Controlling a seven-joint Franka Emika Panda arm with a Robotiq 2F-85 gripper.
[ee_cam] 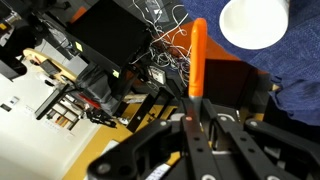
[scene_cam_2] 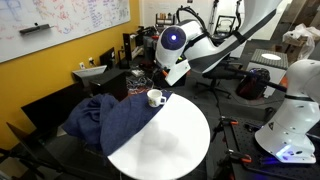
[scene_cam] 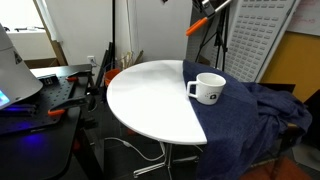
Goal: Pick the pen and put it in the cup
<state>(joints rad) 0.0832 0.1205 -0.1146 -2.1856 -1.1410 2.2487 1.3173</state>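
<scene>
The robot's gripper needs to release the pen, now hanging tilted high above the table, inside the white cup [scene_cam: 220, 80] [ee_cam: 256, 22], against the cup's rim opposite its looped handle.
My gripper [ee_cam: 196, 112] is shut on the pen [ee_cam: 199, 55], a thin orange-red stick that points away from the jaws. In an exterior view the pen [scene_cam: 198, 27] hangs tilted under the gripper [scene_cam: 212, 12], high above the table's far side. The cup [scene_cam: 208, 88], a white mug with a looped handle and a dark logo, stands upright on the blue cloth over part of the round white table [scene_cam: 150, 100]. In the wrist view the cup [ee_cam: 255, 20] shows from above at the top right, off to the side of the pen tip. It also shows in an exterior view [scene_cam_2: 155, 97] below the arm.
A dark blue cloth [scene_cam: 250, 115] drapes over the table's side and shows again in an exterior view [scene_cam_2: 110, 120]. A dark workbench [scene_cam: 45, 95] with tools stands beside the table. Tangled cables [ee_cam: 160, 35] and dark equipment lie beyond the table edge. A white robot body [scene_cam_2: 295, 110] stands nearby.
</scene>
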